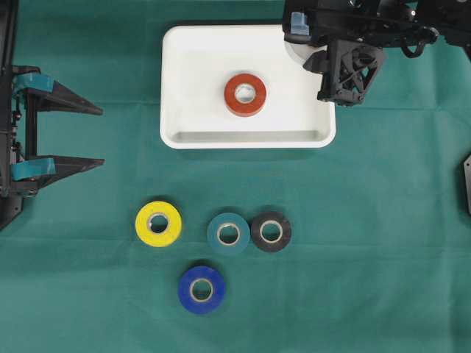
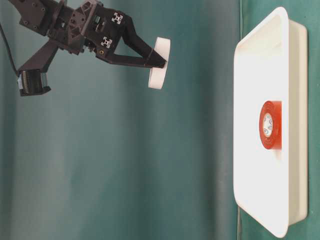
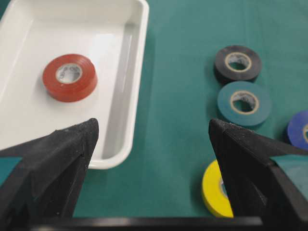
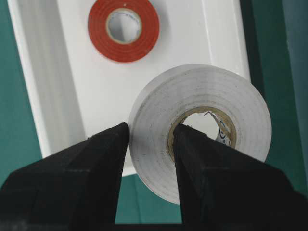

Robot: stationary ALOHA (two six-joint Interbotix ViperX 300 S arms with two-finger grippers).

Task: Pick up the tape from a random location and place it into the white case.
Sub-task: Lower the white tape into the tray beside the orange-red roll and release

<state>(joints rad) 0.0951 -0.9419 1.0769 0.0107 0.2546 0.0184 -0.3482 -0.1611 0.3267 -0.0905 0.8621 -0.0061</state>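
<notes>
Next, I open my right gripper to let go of the white tape roll in the white case, so that it lies flat beside the red tape roll [image 1: 288, 79] [image 4: 163, 97].
My right gripper [image 4: 150, 132] is shut on a white tape roll [image 4: 231, 96], one finger through its core and the other on the outside of its wall. From table level the roll [image 2: 162, 47] hangs well above the cloth. It hovers over the right rim of the white case [image 1: 243, 140]. A red tape roll [image 1: 245, 94] lies flat in the middle of that case. At the left edge of the table, my left gripper [image 1: 101, 136] is open with nothing between its fingers.
On the green cloth in front of the case lie a yellow roll [image 1: 158, 223], a teal roll [image 1: 228, 233] touching a black roll [image 1: 271, 232], and a blue roll [image 1: 201, 289]. The right arm's body overhangs the case's far right corner.
</notes>
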